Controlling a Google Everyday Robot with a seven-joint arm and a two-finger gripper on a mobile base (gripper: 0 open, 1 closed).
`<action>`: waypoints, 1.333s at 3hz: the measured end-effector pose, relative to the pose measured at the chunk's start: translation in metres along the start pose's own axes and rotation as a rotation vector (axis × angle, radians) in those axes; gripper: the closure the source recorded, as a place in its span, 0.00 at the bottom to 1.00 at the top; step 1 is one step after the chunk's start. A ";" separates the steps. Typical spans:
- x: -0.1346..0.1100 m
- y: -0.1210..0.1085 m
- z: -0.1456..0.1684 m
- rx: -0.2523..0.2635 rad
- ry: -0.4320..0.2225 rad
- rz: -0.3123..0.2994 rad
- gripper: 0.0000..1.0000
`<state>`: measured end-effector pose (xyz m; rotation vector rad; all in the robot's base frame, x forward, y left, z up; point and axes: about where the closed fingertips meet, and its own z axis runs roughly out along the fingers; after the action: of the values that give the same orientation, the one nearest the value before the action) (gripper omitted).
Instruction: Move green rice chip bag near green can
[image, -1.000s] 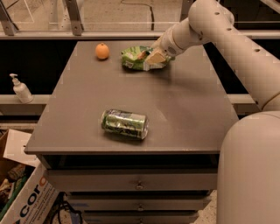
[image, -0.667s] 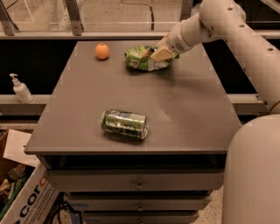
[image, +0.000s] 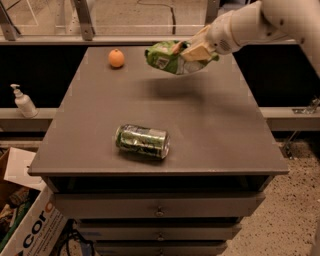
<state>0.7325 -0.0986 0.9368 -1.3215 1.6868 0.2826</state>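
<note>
Next, I release the green rice chip bag on the grey table (image: 160, 122) just behind the green can.
The green rice chip bag (image: 167, 56) is a crumpled light-green foil bag, held in the air above the far middle of the table. My gripper (image: 192, 50) is shut on its right side, with the white arm coming in from the upper right. The bag's shadow falls on the tabletop below it. The green can (image: 143, 140) lies on its side near the table's front, left of centre, well apart from the bag.
A small orange fruit (image: 116, 58) sits at the far left of the grey table (image: 220, 130). A white pump bottle (image: 22, 101) stands on a ledge to the left. A cardboard box (image: 27, 225) is on the floor at lower left. Drawers are below the tabletop.
The gripper has lifted the bag off the tabletop and carried it up and slightly forward. The can and the orange have not moved.
</note>
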 end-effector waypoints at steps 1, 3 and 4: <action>-0.024 0.037 -0.033 0.010 -0.032 -0.003 1.00; -0.025 0.132 -0.053 -0.054 0.034 0.014 1.00; -0.018 0.166 -0.055 -0.091 0.076 0.021 1.00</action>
<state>0.5617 -0.0587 0.9217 -1.3975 1.7705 0.3281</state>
